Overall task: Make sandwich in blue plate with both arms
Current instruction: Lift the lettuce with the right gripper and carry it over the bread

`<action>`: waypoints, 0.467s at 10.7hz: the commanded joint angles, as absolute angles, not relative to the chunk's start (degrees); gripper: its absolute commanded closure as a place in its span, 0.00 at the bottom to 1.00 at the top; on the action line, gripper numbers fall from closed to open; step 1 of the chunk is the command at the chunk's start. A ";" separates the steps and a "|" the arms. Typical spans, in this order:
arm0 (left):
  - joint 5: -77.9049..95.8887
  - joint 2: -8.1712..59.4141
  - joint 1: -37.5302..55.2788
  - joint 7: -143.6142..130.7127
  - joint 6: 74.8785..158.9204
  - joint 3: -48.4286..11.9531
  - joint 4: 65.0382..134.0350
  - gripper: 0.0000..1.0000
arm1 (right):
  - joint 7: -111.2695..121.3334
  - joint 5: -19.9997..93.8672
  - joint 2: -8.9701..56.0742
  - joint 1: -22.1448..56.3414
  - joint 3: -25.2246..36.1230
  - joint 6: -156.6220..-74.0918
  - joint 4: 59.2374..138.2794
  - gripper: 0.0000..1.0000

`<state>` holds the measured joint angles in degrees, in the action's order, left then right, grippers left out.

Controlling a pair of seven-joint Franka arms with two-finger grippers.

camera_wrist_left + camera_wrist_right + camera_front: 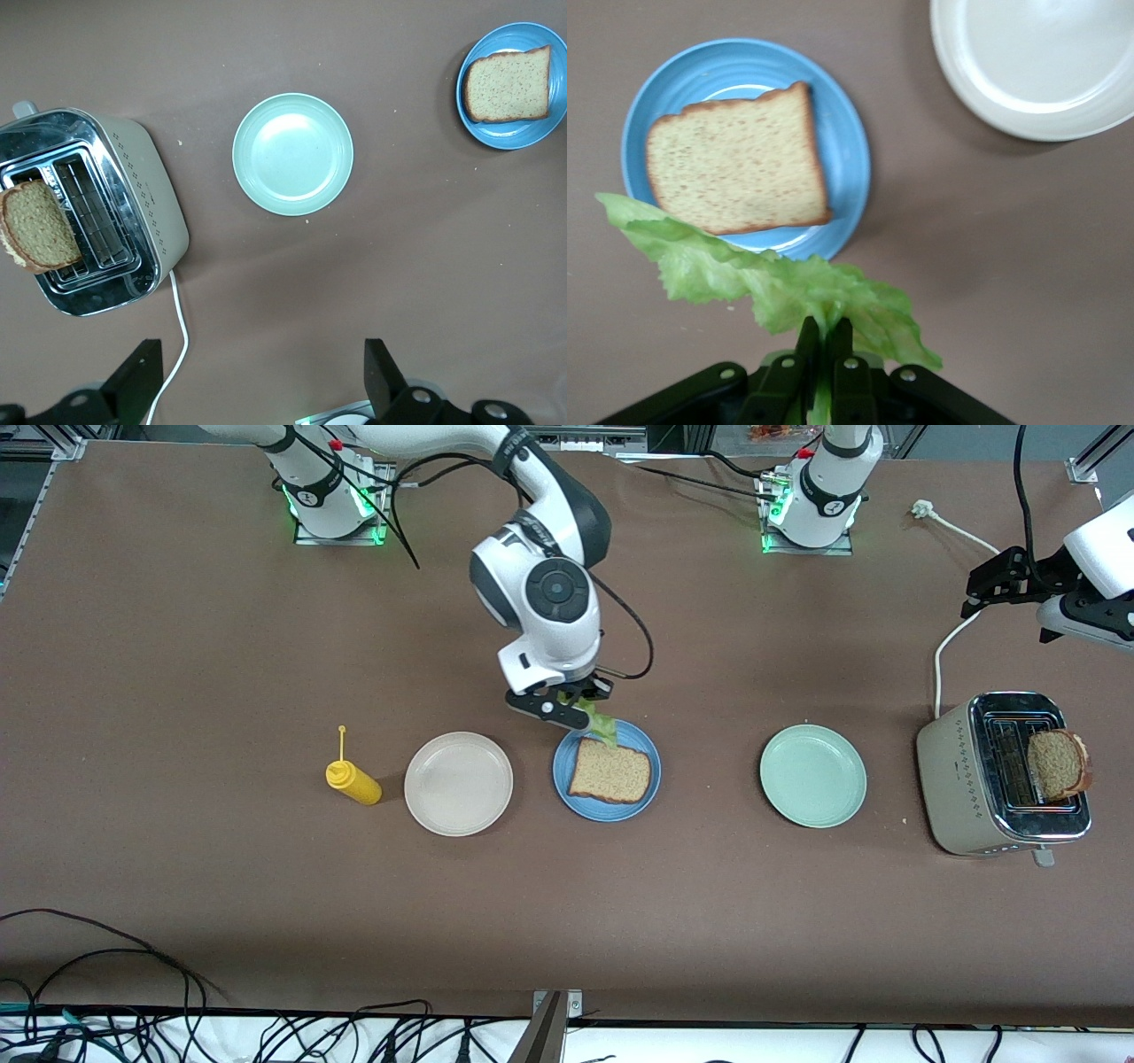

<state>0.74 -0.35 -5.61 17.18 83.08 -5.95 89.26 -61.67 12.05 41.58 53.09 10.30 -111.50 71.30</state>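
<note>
The robot's right gripper should release the lettuce leaf on top of the bread slice (623, 767) (726, 174) lying on the blue plate.
The blue plate (640, 737) sits mid-table with one brown-crusted bread slice (609, 771) lying flat on it. My right gripper (580, 707) hangs over the plate's edge nearest the robot bases, shut on a ruffled green lettuce leaf (602, 726). In the right wrist view the lettuce (771, 279) droops from the right gripper (824, 332) beside the bread (735, 164) on the blue plate (843, 150). A second slice (1056, 763) stands in the toaster (961, 779). My left gripper (983, 589) waits open and empty above the table by the toaster, its fingers (381, 376) wide apart.
A mint-green plate (812, 775) lies between the blue plate and the toaster. A beige-white plate (458, 783) and a yellow squeeze bottle (353, 779) lie toward the right arm's end. The toaster's white cord (939, 664) runs toward the bases.
</note>
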 commanded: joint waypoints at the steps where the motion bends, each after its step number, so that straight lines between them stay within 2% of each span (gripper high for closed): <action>1: 1.76 -0.97 -6.94 17.67 82.53 -5.98 89.91 0.00 | -71.34 12.92 49.20 55.89 11.08 -117.31 63.91 1.00; 5: 2.55 -0.44 -7.29 17.67 82.62 -5.98 89.56 0.00 | -74.71 12.92 54.83 56.69 11.07 -126.37 63.28 1.00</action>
